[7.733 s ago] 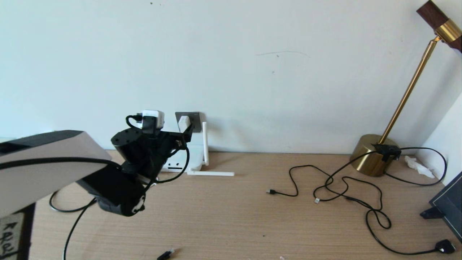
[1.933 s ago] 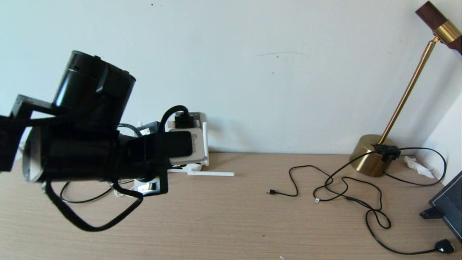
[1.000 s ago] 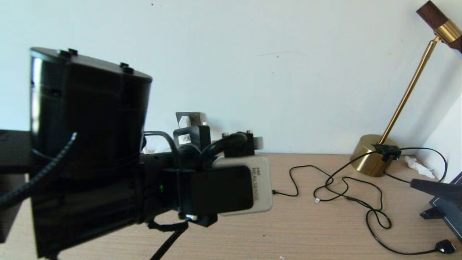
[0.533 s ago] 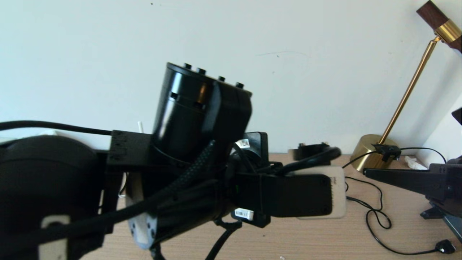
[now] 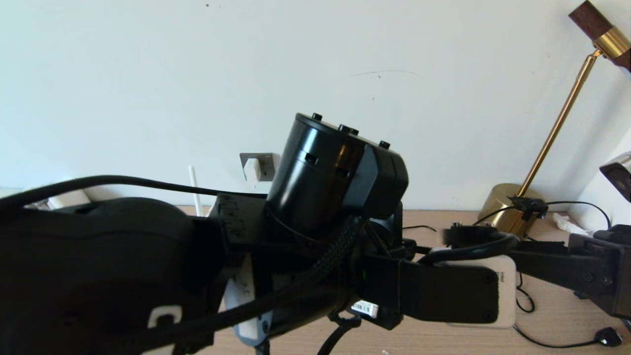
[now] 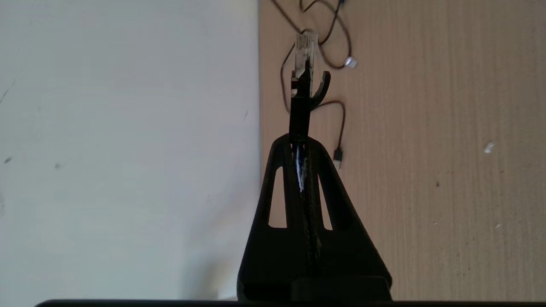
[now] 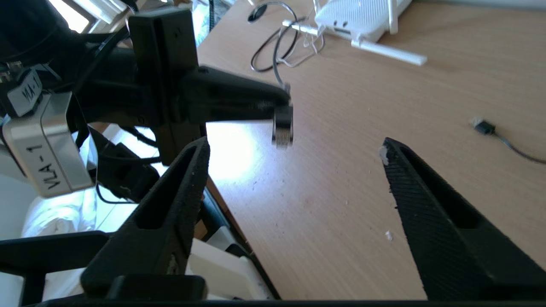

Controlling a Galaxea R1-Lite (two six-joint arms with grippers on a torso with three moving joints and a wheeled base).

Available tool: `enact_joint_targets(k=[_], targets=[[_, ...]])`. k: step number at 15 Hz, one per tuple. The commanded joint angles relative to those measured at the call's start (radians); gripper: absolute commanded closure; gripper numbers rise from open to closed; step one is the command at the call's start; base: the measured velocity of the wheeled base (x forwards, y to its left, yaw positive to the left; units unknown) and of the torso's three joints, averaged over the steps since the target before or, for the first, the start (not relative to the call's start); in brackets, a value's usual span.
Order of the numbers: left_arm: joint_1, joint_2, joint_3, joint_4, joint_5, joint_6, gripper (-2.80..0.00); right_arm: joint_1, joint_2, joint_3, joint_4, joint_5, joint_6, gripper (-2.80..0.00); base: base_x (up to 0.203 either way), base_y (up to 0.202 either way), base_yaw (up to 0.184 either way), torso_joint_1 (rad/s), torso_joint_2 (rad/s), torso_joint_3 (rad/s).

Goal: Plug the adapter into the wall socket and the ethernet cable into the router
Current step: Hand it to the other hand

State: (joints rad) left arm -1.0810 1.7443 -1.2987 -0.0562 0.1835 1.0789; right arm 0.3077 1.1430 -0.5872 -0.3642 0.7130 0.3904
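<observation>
I should have my left gripper let go of the ethernet cable between my right gripper's fingers (image 5: 471,227), up in the air by the brass lamp.
My left gripper (image 6: 300,143) is shut on the black boot of the ethernet cable (image 6: 300,104), and the clear plug tip (image 6: 306,44) sticks out past the fingers. It hangs above the wooden table (image 7: 341,192). In the right wrist view that plug (image 7: 283,128) sits just ahead of my right gripper (image 7: 294,145), which is open and empty. The white adapter (image 5: 252,169) sits in the dark grey wall socket (image 5: 266,162). The white router (image 7: 362,17) lies by the wall with one antenna (image 7: 390,53) flat on the table.
My left arm (image 5: 335,177) fills the middle of the head view and hides much of the table. My right arm (image 5: 591,278) reaches in from the right. A brass lamp (image 5: 503,217) and thin black cables (image 5: 562,342) lie at the right.
The left arm has swung right across the head view with the ethernet plug. The right arm has come in from the right and its gripper has opened.
</observation>
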Motion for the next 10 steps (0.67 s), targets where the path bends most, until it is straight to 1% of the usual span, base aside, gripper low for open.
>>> enact_joint_targets(k=[1, 2, 4, 6, 10], targets=[[0.001, 0.004, -0.003, 0.001, -0.018, 0.004, 0.0, 0.005, 0.001, 0.015, -0.026, 0.005, 0.002, -2.8, 0.0, 0.0, 0.0, 0.0, 0.0, 0.0], [0.0, 0.009, -0.011, 0.001, -0.032, 0.003, 0.0, 0.015, 0.002, 0.017, -0.027, 0.005, 0.002, -2.8, 0.0, 0.0, 0.0, 0.0, 0.0, 0.0], [0.0, 0.017, -0.032, 0.002, -0.037, 0.004, 0.0, 0.025, 0.003, 0.016, -0.027, 0.005, 0.001, -2.8, 0.0, 0.0, 0.0, 0.0, 0.0, 0.0], [0.0, 0.04, -0.055, 0.001, -0.068, 0.004, 0.0, 0.034, 0.003, 0.024, -0.028, 0.005, -0.001, -2.8, 0.0, 0.0, 0.0, 0.0, 0.0, 0.0], [-0.016, 0.077, -0.096, 0.001, -0.07, 0.006, 0.0, 0.037, 0.003, 0.032, -0.029, 0.005, -0.001, -2.8, 0.0, 0.0, 0.0, 0.0, 0.0, 0.0]])
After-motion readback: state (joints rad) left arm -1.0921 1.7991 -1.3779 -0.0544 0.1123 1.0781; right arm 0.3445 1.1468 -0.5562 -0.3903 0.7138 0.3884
